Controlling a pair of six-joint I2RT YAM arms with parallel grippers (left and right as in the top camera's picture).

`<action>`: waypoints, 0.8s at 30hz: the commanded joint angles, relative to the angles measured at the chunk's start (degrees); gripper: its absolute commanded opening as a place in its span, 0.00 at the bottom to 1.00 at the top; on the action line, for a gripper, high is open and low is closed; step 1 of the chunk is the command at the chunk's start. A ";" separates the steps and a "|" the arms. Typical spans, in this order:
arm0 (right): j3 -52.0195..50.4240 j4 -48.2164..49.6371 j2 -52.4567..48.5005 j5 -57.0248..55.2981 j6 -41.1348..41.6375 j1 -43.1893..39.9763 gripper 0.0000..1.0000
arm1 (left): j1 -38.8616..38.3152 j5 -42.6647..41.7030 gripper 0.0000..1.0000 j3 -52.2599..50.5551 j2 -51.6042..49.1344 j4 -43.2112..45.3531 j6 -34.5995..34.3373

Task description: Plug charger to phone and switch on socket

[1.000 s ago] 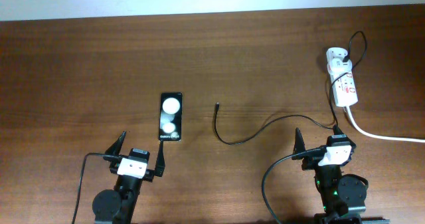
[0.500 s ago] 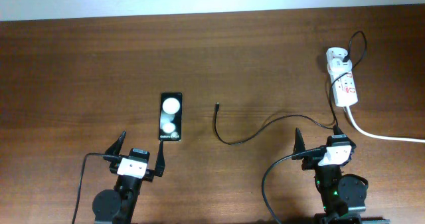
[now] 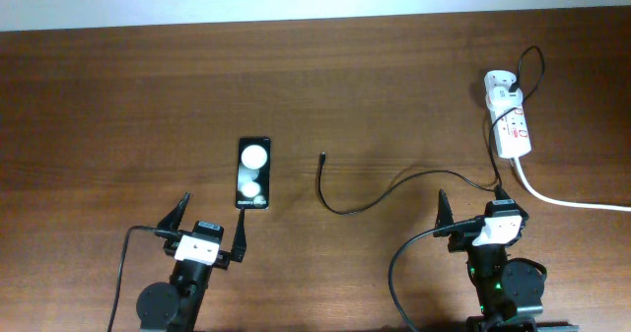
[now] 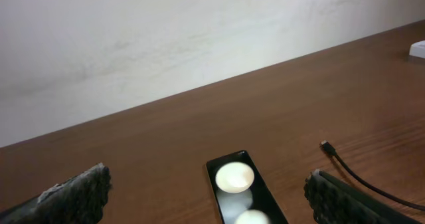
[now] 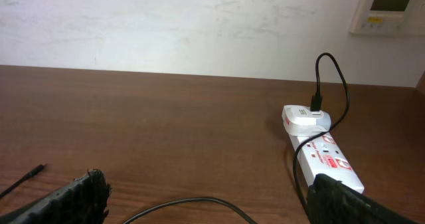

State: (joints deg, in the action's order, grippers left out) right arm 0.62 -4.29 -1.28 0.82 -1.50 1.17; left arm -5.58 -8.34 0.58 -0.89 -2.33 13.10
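Next, my left gripper will go to the middle of the black phone [image 3: 253, 172] [image 4: 243, 199] and close there across the phone's long sides.
The black phone [image 3: 252, 172] lies flat left of the table's middle, its screen reflecting two white spots; it also shows in the left wrist view [image 4: 244, 195]. The thin black charger cable [image 3: 365, 204] curves across the middle, its plug tip [image 3: 323, 158] free on the table right of the phone. Its white adapter [image 3: 500, 84] sits in the white socket strip [image 3: 513, 127] at the far right, also in the right wrist view [image 5: 327, 159]. My left gripper [image 3: 209, 219] is open just below the phone. My right gripper [image 3: 473, 202] is open over the cable, below the socket.
The socket's thick white cord [image 3: 567, 202] runs off to the right edge. Thick black robot cables loop near each arm base at the front [image 3: 394, 273]. A pale wall stands behind the table's far edge [image 4: 199, 38].
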 commanded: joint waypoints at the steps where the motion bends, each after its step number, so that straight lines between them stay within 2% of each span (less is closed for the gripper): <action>1: -0.31 -0.31 0.44 -0.68 0.46 -0.07 0.99 | 0.39 -0.83 0.99 -0.04 0.55 1.62 0.68; 12: -0.31 -0.20 0.44 -1.11 0.46 -0.04 0.99 | 0.39 -0.83 0.99 -0.04 0.52 6.62 0.44; 17: 1.05 0.33 0.44 -0.90 0.42 -0.07 0.98 | 1.25 -0.90 0.99 1.60 -0.63 6.56 -3.50; 19: 3.82 -0.22 0.26 0.02 0.44 -0.07 0.99 | 2.38 -1.77 0.99 4.66 -4.57 6.36 -6.19; 24: 19.80 -7.34 -10.60 0.02 0.44 -0.07 0.98 | 2.67 -5.86 0.99 23.12 -27.50 4.98 -6.14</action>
State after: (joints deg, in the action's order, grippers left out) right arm 14.24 -8.49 -6.94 0.89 -1.48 1.17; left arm -3.29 -10.98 15.88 -21.50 3.46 7.66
